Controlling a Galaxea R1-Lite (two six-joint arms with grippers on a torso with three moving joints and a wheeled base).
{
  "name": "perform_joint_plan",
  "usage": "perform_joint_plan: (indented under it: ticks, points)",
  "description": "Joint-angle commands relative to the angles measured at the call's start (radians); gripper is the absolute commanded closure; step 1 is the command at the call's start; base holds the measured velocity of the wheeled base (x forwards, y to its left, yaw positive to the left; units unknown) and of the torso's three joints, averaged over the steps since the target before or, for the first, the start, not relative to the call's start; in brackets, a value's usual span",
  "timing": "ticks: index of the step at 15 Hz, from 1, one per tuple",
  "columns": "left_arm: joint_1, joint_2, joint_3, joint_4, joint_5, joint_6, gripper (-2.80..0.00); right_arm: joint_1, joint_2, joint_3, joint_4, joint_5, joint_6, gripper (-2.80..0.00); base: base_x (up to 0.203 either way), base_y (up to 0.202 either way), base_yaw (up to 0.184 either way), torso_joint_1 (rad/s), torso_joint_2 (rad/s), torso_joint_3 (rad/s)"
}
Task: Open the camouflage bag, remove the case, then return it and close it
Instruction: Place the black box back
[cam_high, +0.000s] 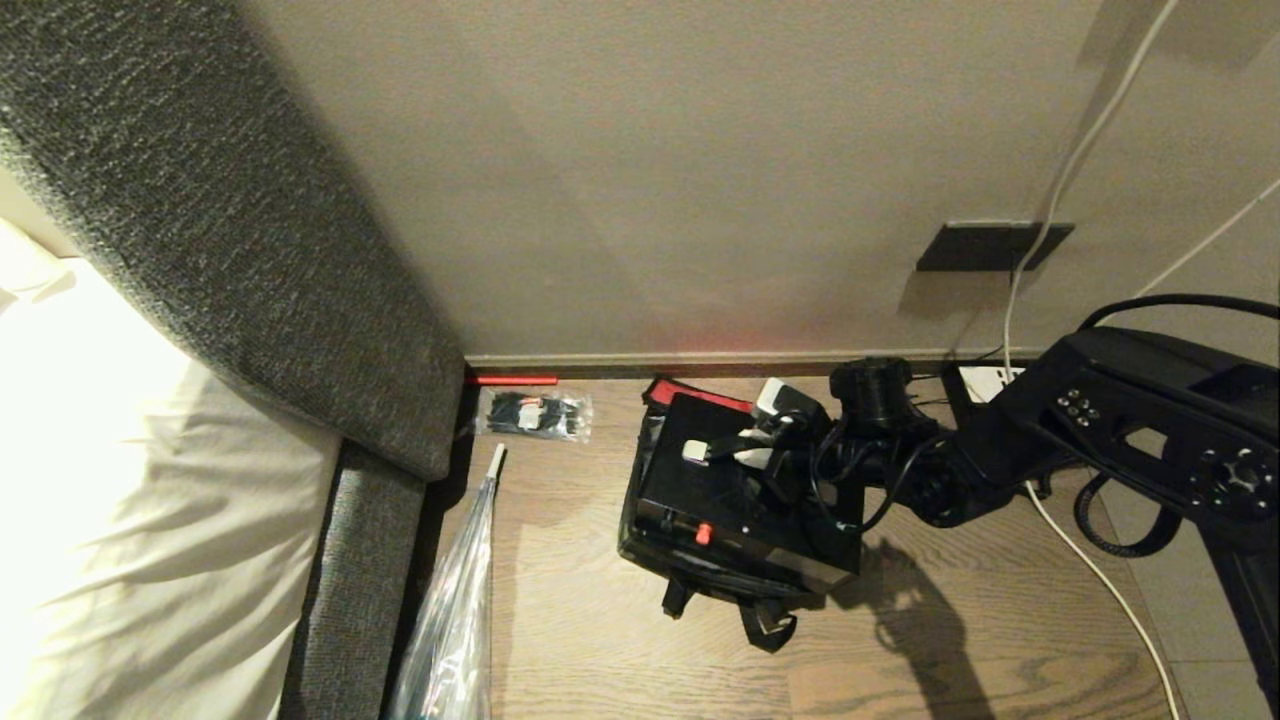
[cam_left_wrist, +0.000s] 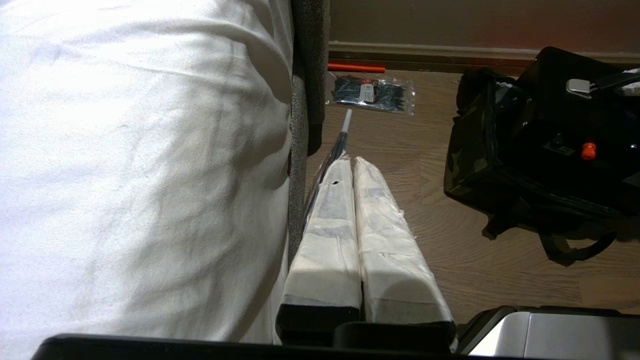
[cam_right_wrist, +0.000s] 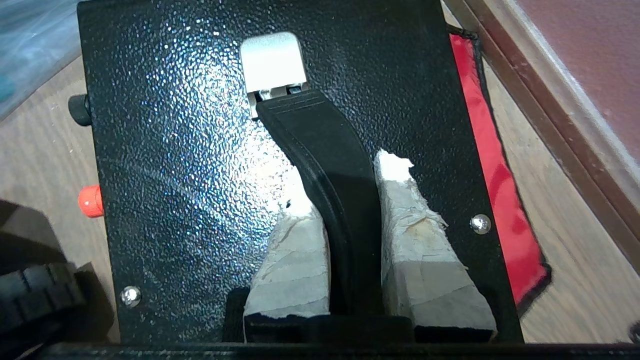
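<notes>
The robot's right gripper should set the case down inside the open camouflage bag (cam_high: 696, 509) next to its red lid lining.
The case (cam_high: 740, 480) is a flat black box with a red knob (cam_high: 703, 533). It hangs from my right gripper, being lowered into the camouflage bag (cam_high: 640, 535) on the wooden floor by the wall. The bag's red lid lining (cam_high: 690, 392) lies folded back toward the wall. My right gripper (cam_high: 745, 450) reaches over the case from the right. In the right wrist view my right gripper (cam_right_wrist: 345, 180) is shut on the case's black strap handle (cam_right_wrist: 320, 140), one taped finger on each side. My left gripper (cam_left_wrist: 354, 162) hangs shut and empty beside the bed, well left of the bag (cam_left_wrist: 470, 150).
A bed with a white sheet (cam_high: 120, 480) and a grey headboard (cam_high: 230, 230) fills the left. A clear packet of black items (cam_high: 533, 414) and a red stick (cam_high: 515, 380) lie by the wall. A plastic-wrapped object (cam_high: 455, 620) leans beside the bed. A white cable (cam_high: 1090, 570) runs along the right.
</notes>
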Motion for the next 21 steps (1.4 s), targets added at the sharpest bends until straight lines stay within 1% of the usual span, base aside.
perform_joint_plan:
  ticks: [1,3,6,13,17,21]
  points:
    - [0.001,-0.002,0.003,0.0,0.0,0.0,0.0,0.005,0.05,-0.065,-0.005,0.003,-0.001,0.0,0.0,0.0,0.0,0.0,0.0,0.0]
    - [0.001,-0.002,0.003,0.0,0.0,0.0,0.0,0.019,0.06,-0.114,-0.001,0.001,0.02,0.0,0.0,0.0,0.0,0.0,0.0,0.0]
    - [0.001,-0.002,0.003,0.0,0.0,0.0,0.0,0.036,0.04,-0.133,0.016,0.0,0.044,0.0,0.0,0.0,0.0,0.0,0.0,0.0]
    - [0.001,-0.002,0.003,0.0,0.0,0.0,0.0,0.049,0.124,-0.145,-0.001,0.003,0.037,0.0,0.0,0.0,0.0,0.0,0.0,0.0]
    - [0.001,-0.002,0.003,0.0,0.0,0.0,0.0,0.045,0.215,-0.227,-0.057,0.002,0.042,0.0,0.0,0.0,0.0,0.0,0.0,0.0]
    - [0.001,-0.002,0.002,0.0,0.0,0.0,0.0,0.046,0.287,-0.278,-0.068,0.0,0.038,0.0,0.0,0.0,0.0,0.0,0.0,0.0]
